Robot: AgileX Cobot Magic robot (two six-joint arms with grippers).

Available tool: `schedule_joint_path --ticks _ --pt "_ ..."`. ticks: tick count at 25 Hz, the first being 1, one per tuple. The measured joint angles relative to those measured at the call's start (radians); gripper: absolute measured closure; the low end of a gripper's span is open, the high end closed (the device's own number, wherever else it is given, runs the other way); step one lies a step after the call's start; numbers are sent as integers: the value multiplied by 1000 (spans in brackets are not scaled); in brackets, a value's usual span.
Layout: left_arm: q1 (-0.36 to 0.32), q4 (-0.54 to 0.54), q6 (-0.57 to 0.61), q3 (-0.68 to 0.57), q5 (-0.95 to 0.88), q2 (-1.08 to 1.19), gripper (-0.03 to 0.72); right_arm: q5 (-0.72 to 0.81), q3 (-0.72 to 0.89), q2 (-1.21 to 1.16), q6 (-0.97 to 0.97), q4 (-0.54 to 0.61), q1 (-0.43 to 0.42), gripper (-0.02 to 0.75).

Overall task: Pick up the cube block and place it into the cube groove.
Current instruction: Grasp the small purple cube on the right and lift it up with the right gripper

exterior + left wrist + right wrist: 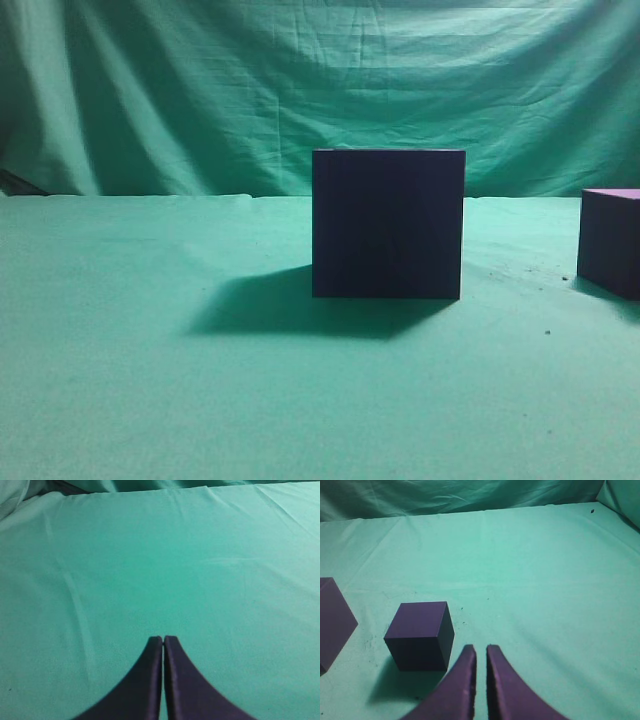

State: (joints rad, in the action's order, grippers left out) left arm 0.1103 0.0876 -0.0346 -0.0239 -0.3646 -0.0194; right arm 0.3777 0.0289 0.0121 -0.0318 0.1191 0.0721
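The fingers of my right gripper will next come down over the cube block and grip its upper sides (606, 206) (420, 621), just under the block's purple top.
The cube groove (388, 225), a large dark navy-purple box, stands on the green cloth at the middle of the exterior view; its corner shows at the left edge of the right wrist view (332, 622). The cube block (610, 245), smaller with a lighter purple top, sits at the right edge of the exterior view. In the right wrist view the block (420, 635) lies just left of and ahead of my right gripper (480, 649), whose fingers are nearly together and empty. My left gripper (163, 639) is shut and empty over bare cloth. Neither gripper shows in the exterior view.
Green cloth covers the table (150, 380) and hangs as a backdrop (300, 80). The left wrist view shows only wrinkled cloth (150, 570). A few dark specks lie on the cloth near the block.
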Motion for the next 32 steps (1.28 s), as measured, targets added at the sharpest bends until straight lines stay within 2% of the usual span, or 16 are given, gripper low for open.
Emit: schedule_joint_path --ticks 23,28,32 --pt "0 0 0 0 0 0 688 -7 0 0 0 9 0 689" --pt "0 0 0 0 0 0 688 -194 0 0 21 172 0 689" --pt "0 0 0 0 0 0 688 -374 0 0 19 198 0 689"
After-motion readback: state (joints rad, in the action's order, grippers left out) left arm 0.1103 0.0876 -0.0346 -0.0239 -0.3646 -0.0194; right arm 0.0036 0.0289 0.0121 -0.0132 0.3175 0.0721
